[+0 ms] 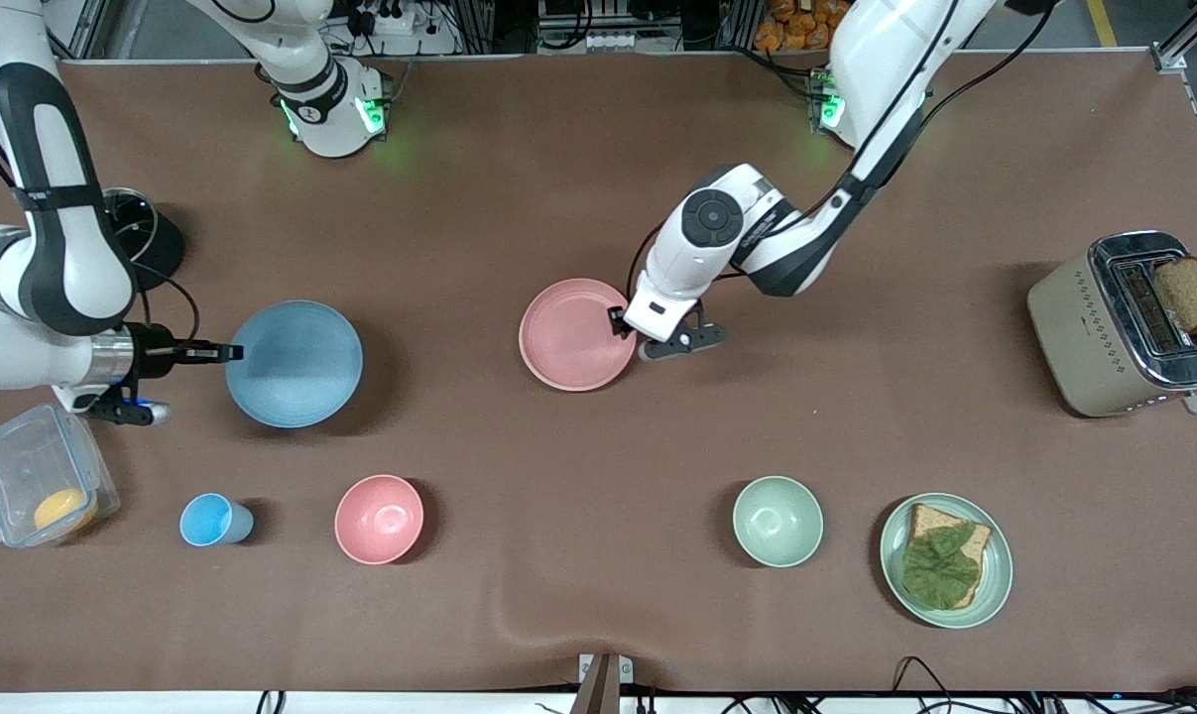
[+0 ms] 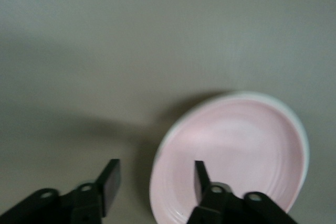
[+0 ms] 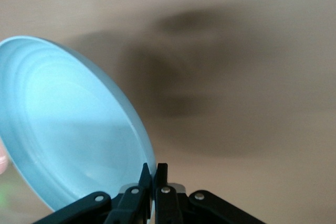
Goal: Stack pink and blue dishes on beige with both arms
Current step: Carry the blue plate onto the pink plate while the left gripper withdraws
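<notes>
Next, my right gripper lets go of the light blue plate on top of the pale pink plate (image 1: 576,332) near the middle of the table.
The light blue plate (image 1: 294,363) sits toward the right arm's end of the table. My right gripper (image 1: 229,351) is shut on its rim. In the right wrist view the fingers (image 3: 154,169) pinch the edge of the blue plate (image 3: 63,129), which looks tilted. The pale pink plate (image 1: 576,334) lies near the table's middle. My left gripper (image 1: 622,323) is open at its rim. In the left wrist view the gripper (image 2: 155,174) straddles the pink plate (image 2: 236,150), one finger over its inside and one outside the rim. The beige plate is out of view.
Nearer the camera stand a small blue cup (image 1: 211,520), a deep pink bowl (image 1: 380,519), a green bowl (image 1: 778,521) and a green plate with bread and a leaf (image 1: 945,560). A toaster (image 1: 1124,322) holds bread. A clear container (image 1: 43,486) sits by the right arm.
</notes>
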{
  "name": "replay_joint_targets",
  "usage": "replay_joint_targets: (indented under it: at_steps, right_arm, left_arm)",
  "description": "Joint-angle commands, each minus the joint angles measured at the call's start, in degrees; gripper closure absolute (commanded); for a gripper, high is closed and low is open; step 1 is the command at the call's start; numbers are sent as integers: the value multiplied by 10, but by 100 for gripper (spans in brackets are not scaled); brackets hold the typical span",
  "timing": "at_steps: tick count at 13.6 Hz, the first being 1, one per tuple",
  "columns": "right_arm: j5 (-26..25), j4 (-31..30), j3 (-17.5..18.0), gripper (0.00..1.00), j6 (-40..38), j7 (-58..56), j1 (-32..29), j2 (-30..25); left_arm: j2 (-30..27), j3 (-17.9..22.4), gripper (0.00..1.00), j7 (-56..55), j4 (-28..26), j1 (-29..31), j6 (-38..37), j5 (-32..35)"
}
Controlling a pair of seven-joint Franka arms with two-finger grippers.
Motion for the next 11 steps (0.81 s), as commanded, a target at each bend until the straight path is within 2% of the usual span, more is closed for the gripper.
replay_joint_targets:
  at_steps: [1, 3, 7, 9, 11]
  right_arm:
    - [53, -5, 3, 100, -6, 18, 45, -4]
    - [111, -5, 2, 100, 18, 52, 103, 1]
    - [119, -22, 2, 100, 141, 174, 234, 18]
    - [131, -24, 2, 100, 152, 195, 263, 32]
    - [155, -30, 2, 100, 152, 196, 279, 34]
  left_arm:
    - [-119, 0, 0, -3, 26, 75, -125, 17]
    - [-152, 1, 0, 6, 58, 121, -195, 17]
    - [-181, 1, 0, 33, 114, 199, -310, 18]
    - [-185, -4, 0, 146, 145, 257, -341, 17]
    - [-202, 31, 0, 252, 154, 264, -371, 7]
